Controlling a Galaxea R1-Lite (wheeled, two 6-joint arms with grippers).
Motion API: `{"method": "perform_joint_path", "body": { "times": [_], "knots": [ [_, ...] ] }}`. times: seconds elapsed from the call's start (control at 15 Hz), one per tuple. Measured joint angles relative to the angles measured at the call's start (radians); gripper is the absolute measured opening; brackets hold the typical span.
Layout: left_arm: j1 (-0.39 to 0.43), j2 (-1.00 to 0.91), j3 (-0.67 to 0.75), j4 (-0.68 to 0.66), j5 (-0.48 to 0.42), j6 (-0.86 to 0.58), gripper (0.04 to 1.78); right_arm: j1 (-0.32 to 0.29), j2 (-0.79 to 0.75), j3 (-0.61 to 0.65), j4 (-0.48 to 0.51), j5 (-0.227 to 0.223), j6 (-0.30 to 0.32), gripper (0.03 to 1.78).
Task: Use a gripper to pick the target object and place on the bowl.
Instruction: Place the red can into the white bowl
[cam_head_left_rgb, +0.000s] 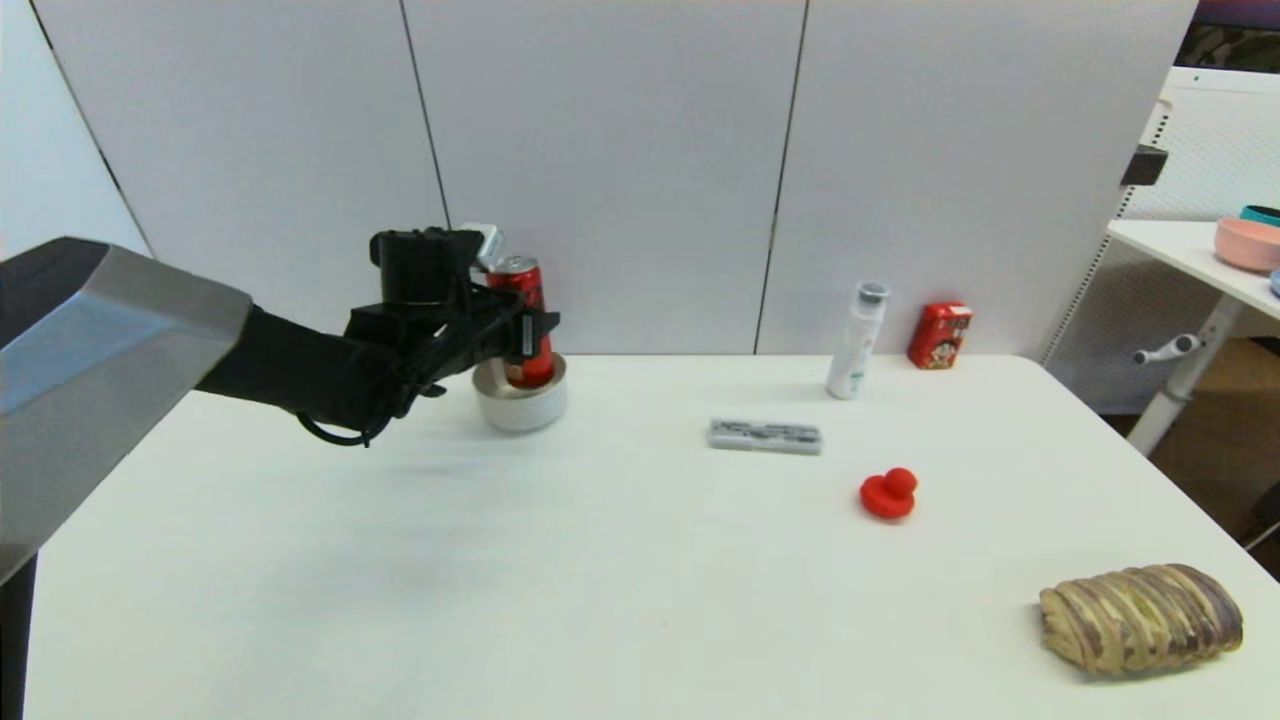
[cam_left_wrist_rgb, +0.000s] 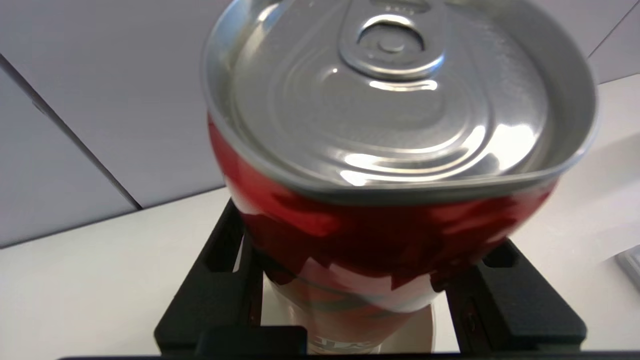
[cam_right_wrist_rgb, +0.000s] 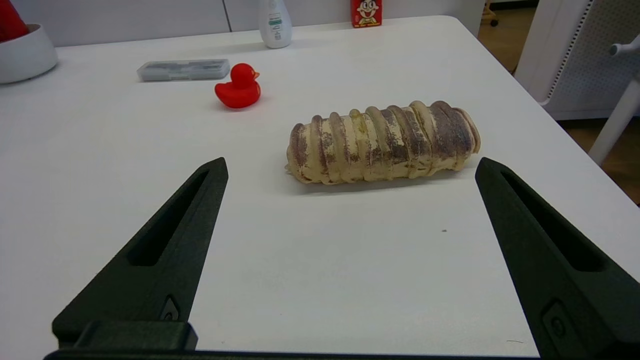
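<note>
Next, my left gripper lets go of the red soda can upright on the inside bottom of the small off-white bowl (cam_head_left_rgb: 521, 394).
The red soda can (cam_head_left_rgb: 518, 283) with a silver top is held upright just above the floor of the small off-white bowl (cam_head_left_rgb: 520, 408) at the back left of the table. My left gripper (cam_head_left_rgb: 530, 338) is shut on the can's middle from the left side. In the left wrist view the can (cam_left_wrist_rgb: 395, 100) fills the picture, with a black finger (cam_left_wrist_rgb: 220, 280) against each side. My right gripper (cam_right_wrist_rgb: 350, 162) is open and empty over the front right of the table; it is out of the head view. The bowl (cam_right_wrist_rgb: 25, 60) shows far off in the right wrist view.
A striped bread loaf (cam_head_left_rgb: 1140, 618) lies at the front right, just ahead of the right gripper. A red rubber duck (cam_head_left_rgb: 888, 494), a grey flat case (cam_head_left_rgb: 765, 436), a white bottle (cam_head_left_rgb: 855, 342) and a small red carton (cam_head_left_rgb: 938, 335) stand mid-right. A pink bowl (cam_head_left_rgb: 1248, 243) sits on a side table.
</note>
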Motion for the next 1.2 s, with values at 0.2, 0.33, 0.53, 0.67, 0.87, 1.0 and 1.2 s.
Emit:
{"method": "perform_joint_path", "body": {
  "times": [0.2, 0.33, 0.53, 0.67, 0.87, 1.0, 1.2],
  "knots": [
    [0.011, 0.011, 0.037, -0.076, 0.002, 0.002, 0.98, 0.000, 0.000, 0.000, 0.001, 0.000, 0.000, 1.71],
    [0.018, 0.018, 0.046, -0.081, 0.002, 0.003, 0.98, 0.000, 0.000, 0.000, 0.001, 0.000, 0.000, 1.71],
    [0.024, 0.030, 0.056, -0.096, 0.001, 0.003, 0.98, 0.000, 0.000, 0.000, 0.000, 0.000, 0.000, 1.71],
    [0.024, 0.039, 0.057, -0.102, 0.001, 0.002, 0.98, 0.000, 0.000, 0.000, 0.000, 0.000, 0.000, 1.71],
    [0.024, 0.050, 0.057, -0.114, 0.001, 0.002, 0.98, 0.000, 0.000, 0.000, 0.001, 0.000, 0.000, 1.71],
    [0.024, 0.053, 0.057, -0.113, -0.001, 0.002, 0.98, 0.000, 0.000, 0.000, 0.001, 0.000, 0.000, 1.71],
    [0.024, 0.055, 0.057, -0.111, -0.001, 0.003, 0.98, 0.000, 0.000, 0.000, 0.000, 0.000, 0.000, 1.71]
  ]
}}
